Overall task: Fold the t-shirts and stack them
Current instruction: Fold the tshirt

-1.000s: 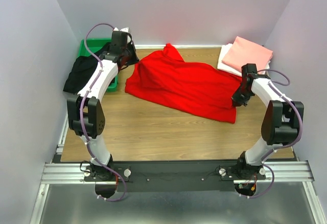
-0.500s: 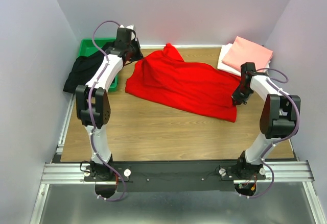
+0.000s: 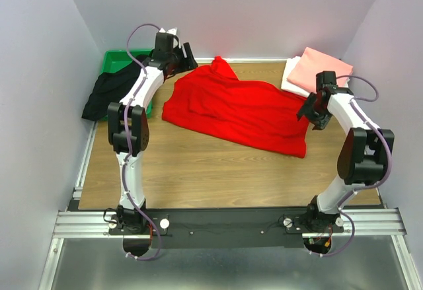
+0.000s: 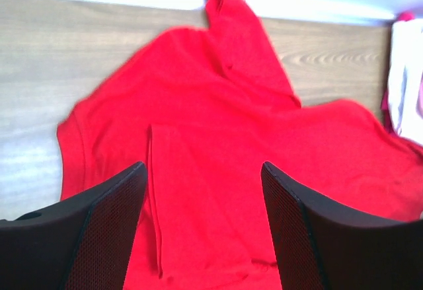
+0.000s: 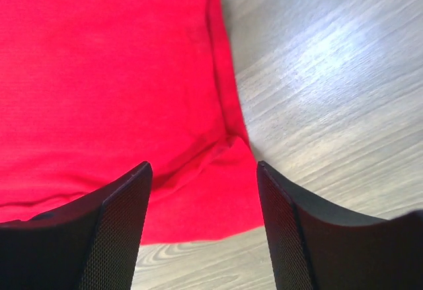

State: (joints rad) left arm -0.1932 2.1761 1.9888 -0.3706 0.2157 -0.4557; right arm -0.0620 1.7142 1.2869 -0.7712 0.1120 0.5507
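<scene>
The robot's left gripper should next go to the near corner of the folded-over flap (image 3: 189, 110) (image 4: 160, 275) on top of the red t-shirt and close there.
A bright red t-shirt (image 3: 238, 108) lies loosely spread on the wooden table, one part bunched up at the back. My left gripper (image 3: 187, 55) hovers open above its back left part; in the left wrist view the cloth (image 4: 218, 151) lies below the jaws (image 4: 201, 166), free of them. My right gripper (image 3: 310, 111) hangs open over the shirt's right edge (image 5: 112, 72), its jaws (image 5: 203, 164) holding nothing. A black t-shirt (image 3: 106, 92) drapes out of the bin at the left. A folded salmon-pink t-shirt (image 3: 319, 69) rests on a folded white one (image 3: 293, 82) at the back right.
A green bin (image 3: 125, 62) stands in the back left corner under the black shirt. Grey walls close in the table on three sides. Bare wood (image 5: 330, 105) shows right of the red shirt and along the near half (image 3: 218, 171).
Both grippers have opened and let go of the red shirt. The left gripper moved right along the back edge; the right gripper rose and shifted slightly back. The shirt has settled flatter.
</scene>
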